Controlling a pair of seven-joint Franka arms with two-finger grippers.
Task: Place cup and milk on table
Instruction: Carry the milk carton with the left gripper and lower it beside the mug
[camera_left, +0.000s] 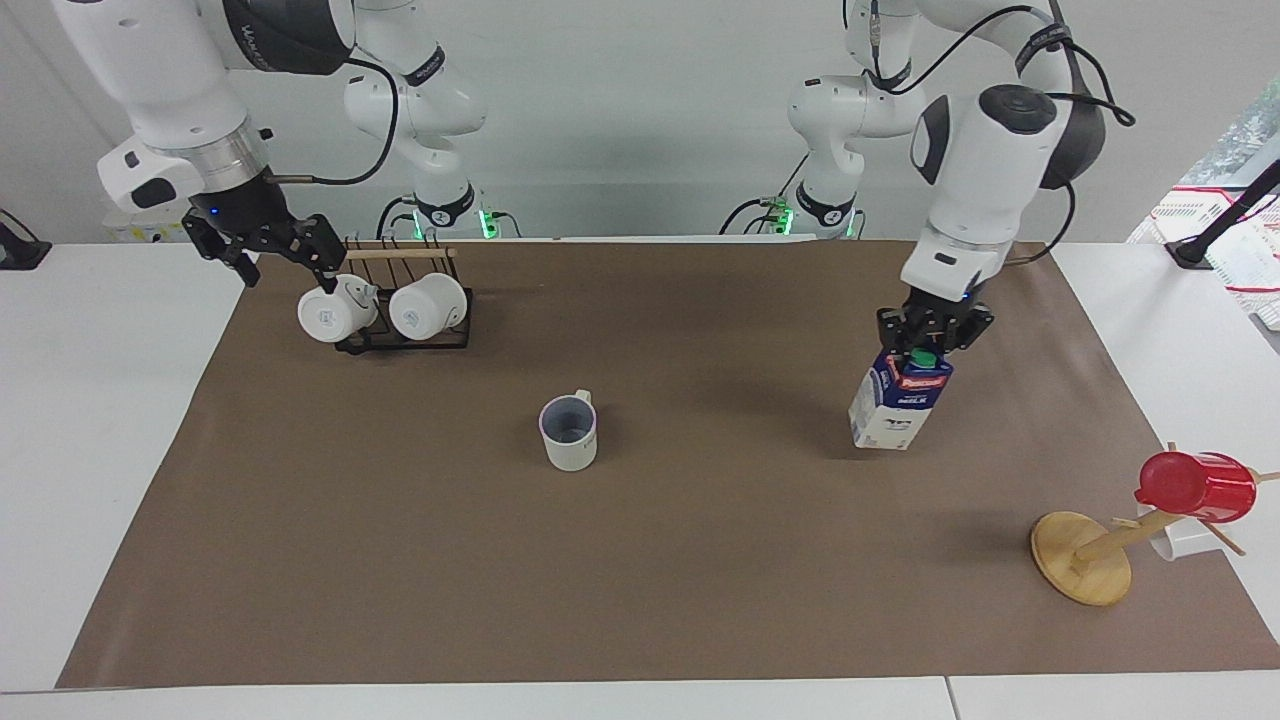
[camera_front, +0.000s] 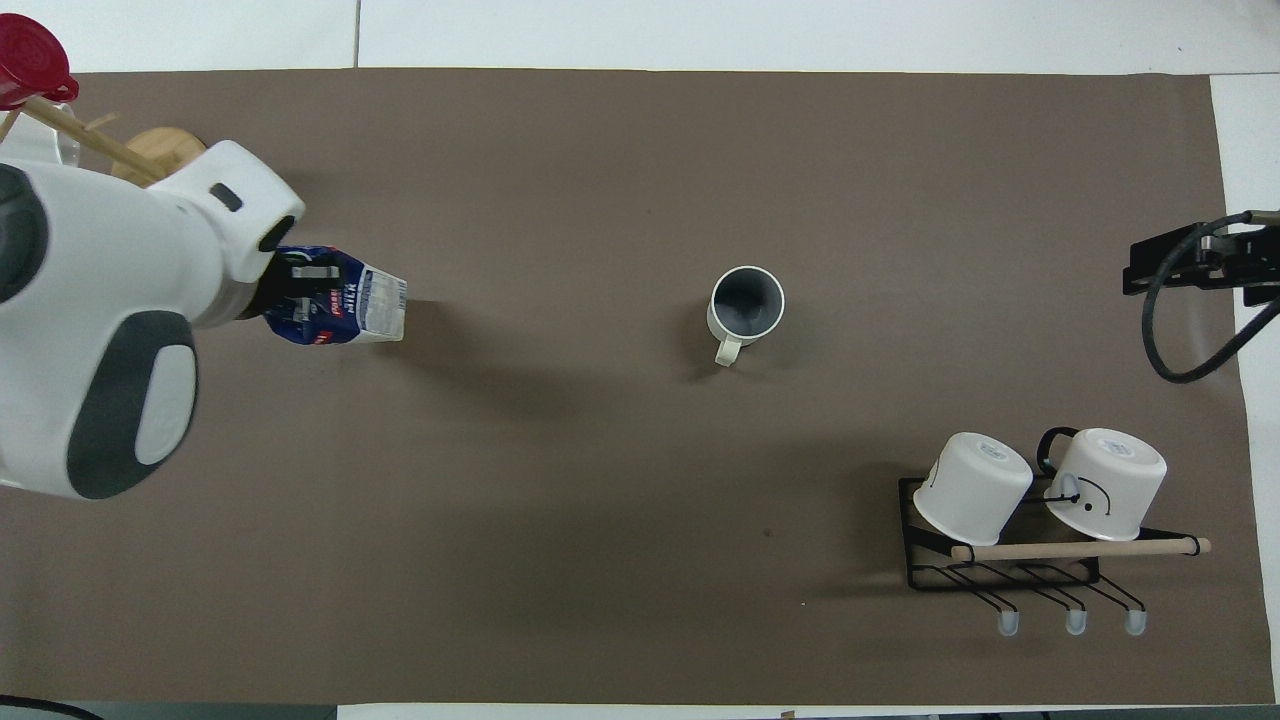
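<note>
The milk, now slightly tilted above the sheet, will be let go by my left gripper on the brown sheet (camera_front: 641, 336) beside the cup, on the cup's side toward the wooden stand.
The cup (camera_left: 568, 432) stands upright on the brown sheet (camera_left: 700, 560) of the table near its middle, with nothing touching it; it also shows in the overhead view (camera_front: 745, 305). The milk (camera_left: 897, 405) is a blue and white carton with a green cap, slightly tilted, its base at the sheet; I cannot tell if it touches. My left gripper (camera_left: 928, 342) is shut on its top, as the overhead view (camera_front: 300, 290) shows beside the carton (camera_front: 350, 310). My right gripper (camera_left: 272, 255) is open and empty, raised over the sheet's edge beside the mug rack.
A black wire rack (camera_left: 400, 335) with two white mugs (camera_front: 975, 485) stands at the right arm's end, near the robots. A wooden stand (camera_left: 1085, 555) with a red cup (camera_left: 1195, 485) stands at the left arm's end, farther from the robots.
</note>
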